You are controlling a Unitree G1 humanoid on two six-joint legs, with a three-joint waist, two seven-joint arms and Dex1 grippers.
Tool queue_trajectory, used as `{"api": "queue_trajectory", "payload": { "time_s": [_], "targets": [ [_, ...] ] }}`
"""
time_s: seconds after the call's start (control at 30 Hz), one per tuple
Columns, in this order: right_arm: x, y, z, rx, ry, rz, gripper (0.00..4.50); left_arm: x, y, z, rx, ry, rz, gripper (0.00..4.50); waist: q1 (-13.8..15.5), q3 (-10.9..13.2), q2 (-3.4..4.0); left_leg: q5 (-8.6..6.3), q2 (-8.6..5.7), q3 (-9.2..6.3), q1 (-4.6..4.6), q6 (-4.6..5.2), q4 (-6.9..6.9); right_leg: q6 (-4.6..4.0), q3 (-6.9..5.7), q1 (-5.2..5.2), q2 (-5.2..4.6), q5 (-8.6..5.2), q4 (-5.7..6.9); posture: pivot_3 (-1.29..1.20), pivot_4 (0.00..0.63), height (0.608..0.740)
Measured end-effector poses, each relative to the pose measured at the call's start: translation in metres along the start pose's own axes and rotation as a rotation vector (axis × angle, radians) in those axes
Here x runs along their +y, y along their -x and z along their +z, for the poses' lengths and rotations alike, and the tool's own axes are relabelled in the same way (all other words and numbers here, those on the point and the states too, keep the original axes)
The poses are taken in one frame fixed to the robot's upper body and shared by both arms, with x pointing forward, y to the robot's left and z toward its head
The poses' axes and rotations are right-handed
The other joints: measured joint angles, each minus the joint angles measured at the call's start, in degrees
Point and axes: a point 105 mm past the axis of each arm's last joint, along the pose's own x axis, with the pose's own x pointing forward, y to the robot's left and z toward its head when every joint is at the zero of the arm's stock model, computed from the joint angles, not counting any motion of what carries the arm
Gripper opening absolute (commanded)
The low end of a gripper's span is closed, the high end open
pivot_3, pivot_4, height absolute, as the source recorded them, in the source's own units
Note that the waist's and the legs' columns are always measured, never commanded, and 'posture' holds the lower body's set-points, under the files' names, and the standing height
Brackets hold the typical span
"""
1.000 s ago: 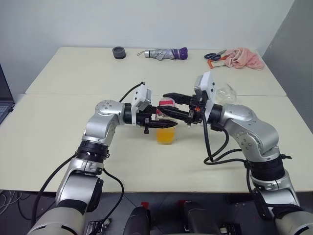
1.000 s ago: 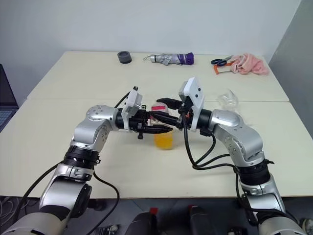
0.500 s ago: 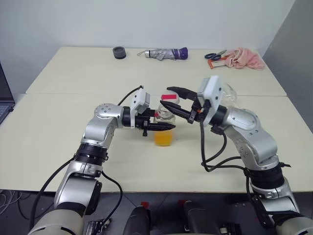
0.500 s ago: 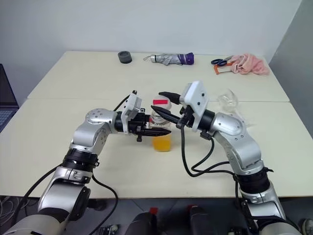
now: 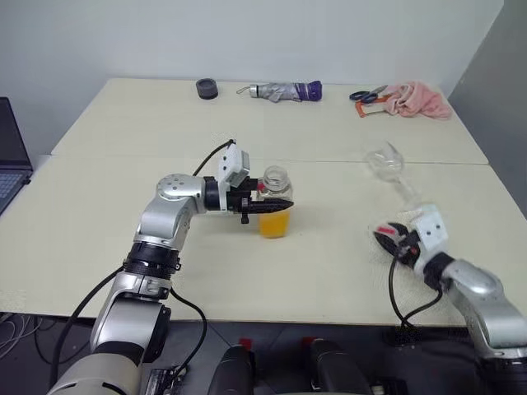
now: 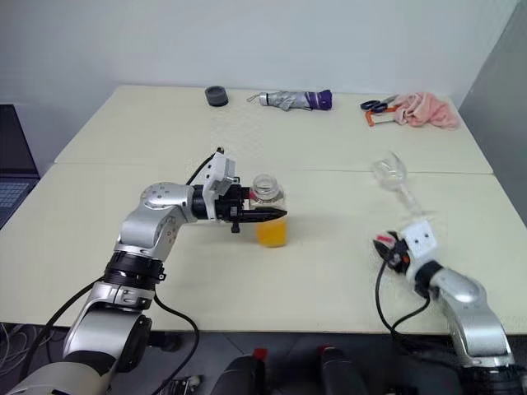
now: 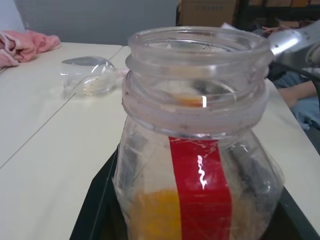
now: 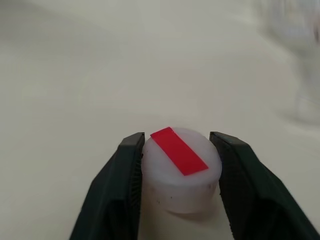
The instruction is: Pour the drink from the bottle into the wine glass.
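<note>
Next, my left gripper sets the bottle down just this side of the seam [image 5: 190, 192], directly in front of the black roll. The bottle is now held upright in my left gripper over the middle of the table.
The bottle [image 5: 274, 197] stands upright mid-table with its mouth uncovered. The orange drink [image 5: 273, 225] fills its lower part. My left gripper [image 5: 282, 206] is shut on the bottle's body from the left, and the left wrist view shows the bottle [image 7: 197, 150] with its red strip up close. My right gripper [image 5: 385, 239] is low over the table at the front right. It is shut on a white cap [image 8: 180, 170] that has a red strip on top. The wine glass [image 5: 389, 163] lies on its side at the right, beyond that gripper.
Along the far edge lie a black roll [image 5: 206, 87], a folded umbrella [image 5: 284, 90], scissors [image 5: 366, 95] and a pink cloth [image 5: 418, 99]. A laptop [image 5: 12, 156] sits off the left side. A seam [image 5: 123, 156] runs across the table behind the bottle.
My right gripper lifted the cap off the bottle, then swung right and down to the table's front right. The left gripper kept holding the bottle still.
</note>
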Motion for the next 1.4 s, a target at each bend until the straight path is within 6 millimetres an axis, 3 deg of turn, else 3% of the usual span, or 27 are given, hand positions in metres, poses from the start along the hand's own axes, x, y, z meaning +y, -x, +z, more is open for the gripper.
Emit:
{"api": "queue_trajectory", "payload": {
  "time_s": [0.13, 0.33, 0.4, 0.47, 0.57, 0.77, 1.0, 1.27, 1.4],
  "targets": [
    [0.004, 0.004, 0.000, -0.023, -0.066, 0.035, 4.50, 0.005, 0.004, 0.003, -0.010, -0.004, 0.038, 1.74, -0.1, 0.0, 0.00, 0.00, 0.08, -0.02, 0.01, 0.00, 0.01, -0.01, -0.01, 0.00, 0.09, 0.00, 0.01, 0.00, 0.150, 0.740],
    [0.002, 0.011, 0.025, -0.091, -0.069, 0.089, 4.50, 0.022, 0.028, 0.008, -0.037, 0.009, 0.197, 1.74, 0.0, 0.0, 0.00, 0.00, 0.07, -0.03, -0.01, 0.00, 0.01, 0.00, -0.01, 0.00, 0.08, 0.00, 0.00, 0.00, 0.150, 0.740],
    [0.011, 0.009, 0.046, -0.135, -0.046, 0.147, 4.50, 0.031, 0.040, 0.004, -0.047, 0.025, 0.300, 1.74, -0.2, 0.0, 0.00, 0.00, 0.09, 0.01, 0.01, 0.00, 0.01, 0.00, 0.03, -0.01, 0.07, 0.01, 0.01, 0.00, 0.150, 0.740],
    [0.029, 0.002, 0.076, -0.209, -0.014, 0.246, 4.50, 0.040, 0.052, 0.001, -0.059, 0.045, 0.398, 1.74, -0.6, 0.0, 0.00, 0.00, 0.15, 0.00, 0.04, -0.01, 0.03, 0.00, 0.02, 0.00, 0.10, 0.01, 0.02, 0.00, 0.150, 0.740],
    [0.079, -0.012, 0.134, -0.370, 0.065, 0.458, 4.50, 0.055, 0.070, -0.006, -0.058, 0.058, 0.554, 1.74, -1.0, 0.0, -0.01, 0.01, 0.20, -0.17, 0.07, -0.02, 0.03, 0.00, -0.10, 0.04, 0.21, 0.01, 0.03, 0.00, 0.150, 0.740],
    [0.132, -0.058, 0.170, -0.416, 0.076, 0.576, 4.50, 0.080, 0.106, -0.027, -0.013, 0.066, 0.853, 1.74, -0.6, 0.0, -0.04, 0.01, 0.11, -0.19, -0.09, -0.02, 0.09, -0.02, -0.18, -0.05, -0.09, 0.03, 0.02, 0.00, 0.150, 0.740],
    [0.160, -0.079, 0.182, -0.396, 0.099, 0.611, 4.50, 0.095, 0.135, -0.034, 0.002, 0.058, 1.081, 1.74, 0.5, 0.0, -0.06, 0.01, 0.04, -0.27, -0.19, -0.02, 0.07, -0.02, -0.29, -0.08, -0.46, 0.03, -0.02, 0.00, 0.150, 0.740],
    [0.174, -0.084, 0.183, -0.378, 0.124, 0.651, 4.50, 0.102, 0.146, -0.038, 0.010, 0.065, 1.192, 1.74, 0.4, 0.0, -0.07, 0.02, 0.05, -0.30, -0.08, -0.03, 0.08, -0.03, -0.37, -0.07, -0.31, 0.03, 0.12, 0.00, 0.150, 0.740],
    [0.177, -0.084, 0.182, -0.375, 0.135, 0.661, 4.50, 0.104, 0.151, -0.041, 0.008, 0.084, 1.232, 2.99, 0.3, 0.0, -0.07, 0.02, 0.06, -0.31, -0.04, -0.04, 0.09, -0.05, -0.37, -0.07, -0.28, 0.04, 0.19, 0.00, 0.150, 0.740]
  ]
}}
